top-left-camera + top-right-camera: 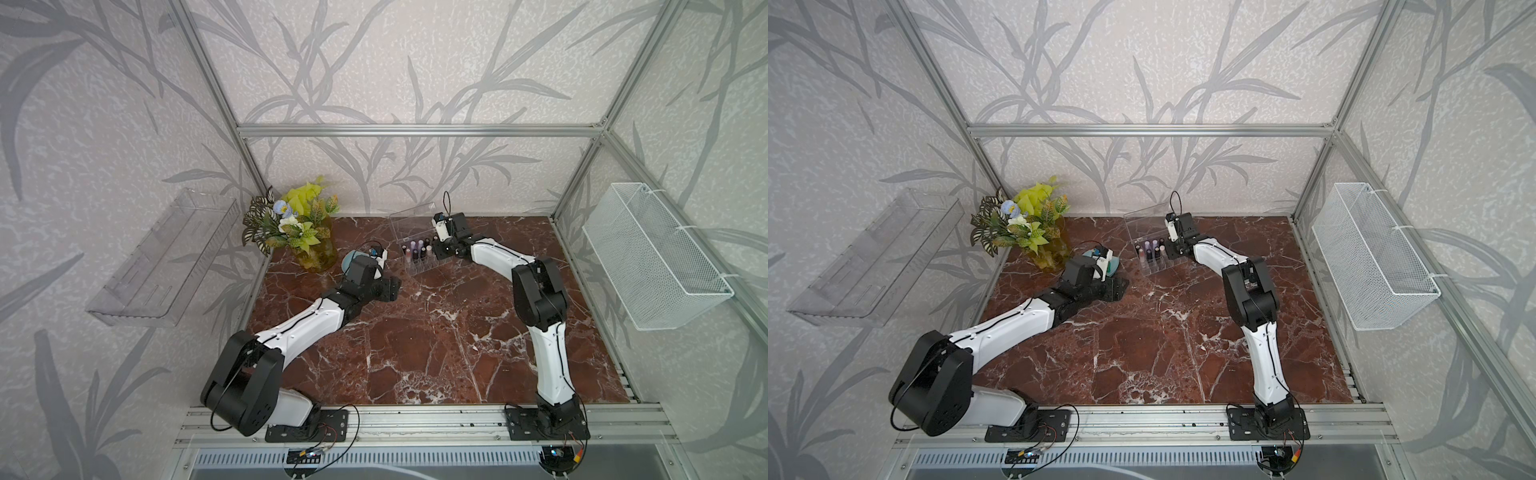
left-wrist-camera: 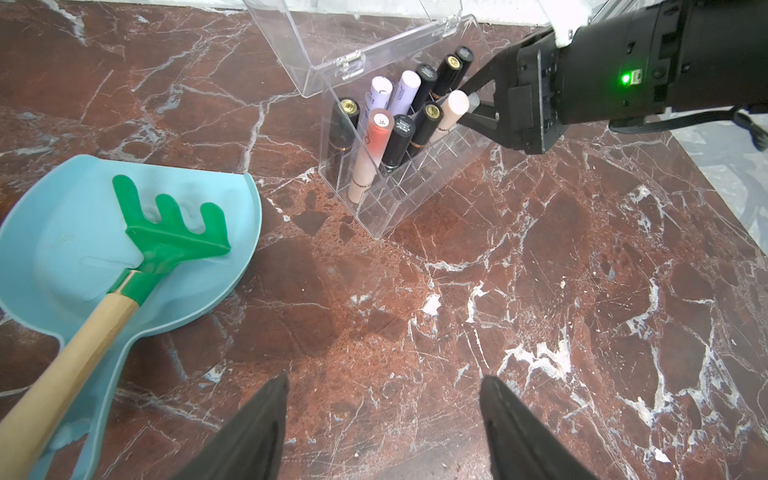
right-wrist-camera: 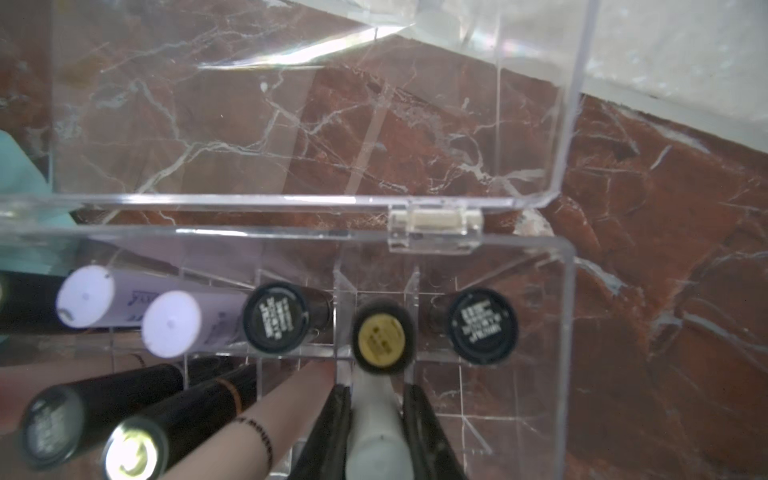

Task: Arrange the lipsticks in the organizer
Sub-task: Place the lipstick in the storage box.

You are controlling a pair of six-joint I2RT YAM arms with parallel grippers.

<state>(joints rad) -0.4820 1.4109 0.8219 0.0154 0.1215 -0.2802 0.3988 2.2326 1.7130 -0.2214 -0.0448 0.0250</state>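
I will release the pale white lipstick from my right gripper in the organizer's front cell [image 1: 441, 262] [image 3: 377, 416], next to the beige lipstick.
The clear organizer [image 1: 420, 270] stands at the back middle of the table with its lid [image 2: 332, 37] up. Several lipsticks [image 2: 405, 89], black, lilac and beige, stand in its cells; in the right wrist view a gold-capped one [image 3: 380, 336] sits just ahead of the fingertips. My right gripper [image 3: 376, 419] hangs over the organizer's right end, shut on a whitish lipstick [image 3: 374, 440] that points down into the grid. It also shows in both top views [image 1: 439, 250] [image 1: 1173, 249]. My left gripper [image 2: 384, 386] is open over bare marble, left of the organizer [image 2: 395, 208], holding nothing.
A teal dustpan [image 2: 62, 249] with a green rake [image 2: 166, 232] lies left of the organizer. A vase of flowers [image 1: 299, 232] stands in the back left corner. A clear wall tray [image 1: 158, 257] hangs on the left wall, a white wire basket [image 1: 656, 257] on the right.
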